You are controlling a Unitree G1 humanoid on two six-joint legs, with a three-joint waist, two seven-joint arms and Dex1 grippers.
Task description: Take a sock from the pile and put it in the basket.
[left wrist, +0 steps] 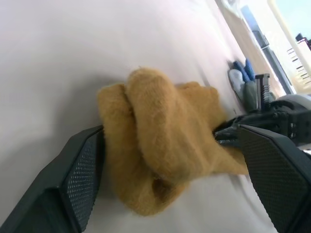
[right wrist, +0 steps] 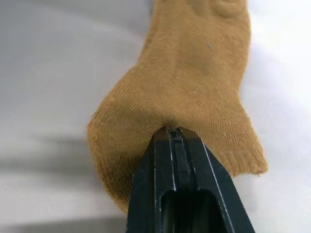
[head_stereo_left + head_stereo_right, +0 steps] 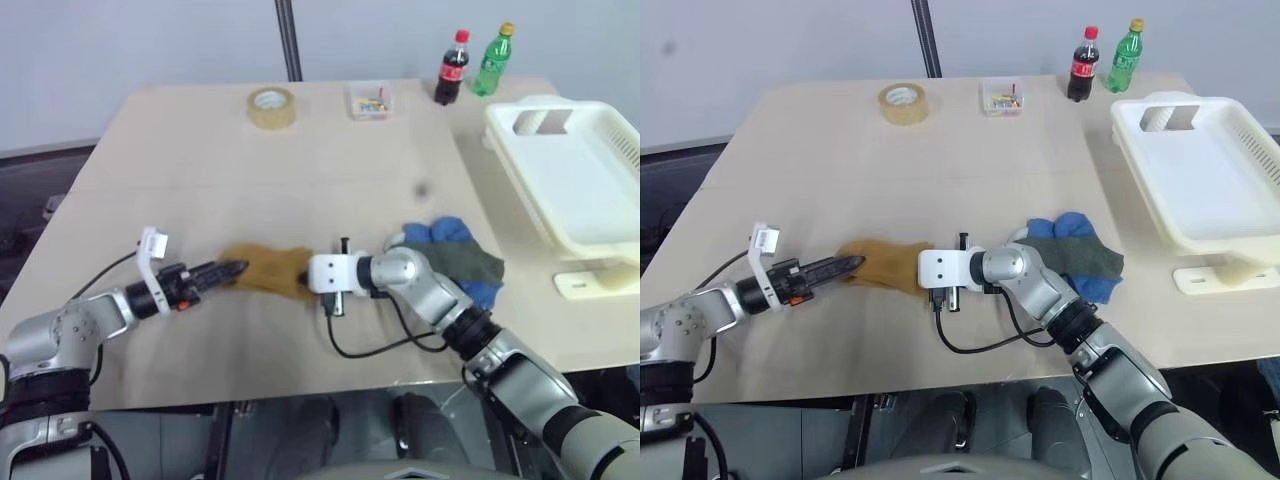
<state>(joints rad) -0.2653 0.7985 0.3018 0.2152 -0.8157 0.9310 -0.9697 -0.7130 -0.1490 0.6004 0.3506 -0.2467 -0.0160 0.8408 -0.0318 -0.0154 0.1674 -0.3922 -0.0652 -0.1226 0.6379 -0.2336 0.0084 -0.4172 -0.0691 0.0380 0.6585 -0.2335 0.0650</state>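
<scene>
I will release the mustard yellow sock with my right gripper on the table (image 3: 343, 275) next to the blue and dark grey-green socks.
A mustard yellow sock (image 3: 268, 268) lies on the table, stretched between my two grippers. My right gripper (image 2: 173, 131) is shut on its cuff end, the fingers pinching the fabric. My left gripper (image 1: 170, 131) stands open at the sock's bunched other end (image 1: 160, 145), one finger on each side of it; in the head view its tips (image 3: 235, 270) reach the sock's left edge. The pile (image 3: 455, 255) of blue and dark grey-green socks lies just right of my right wrist. The white slotted basket (image 3: 600, 112) stands at the table's right edge, with nothing in it.
At the table's far side stand a tape roll (image 3: 272, 107), a small clear box (image 3: 370, 101), a cola bottle (image 3: 452, 68) and a green bottle (image 3: 493, 60). A black cable (image 3: 370, 348) loops from my right wrist over the table. A small white piece (image 3: 590, 284) lies below the basket.
</scene>
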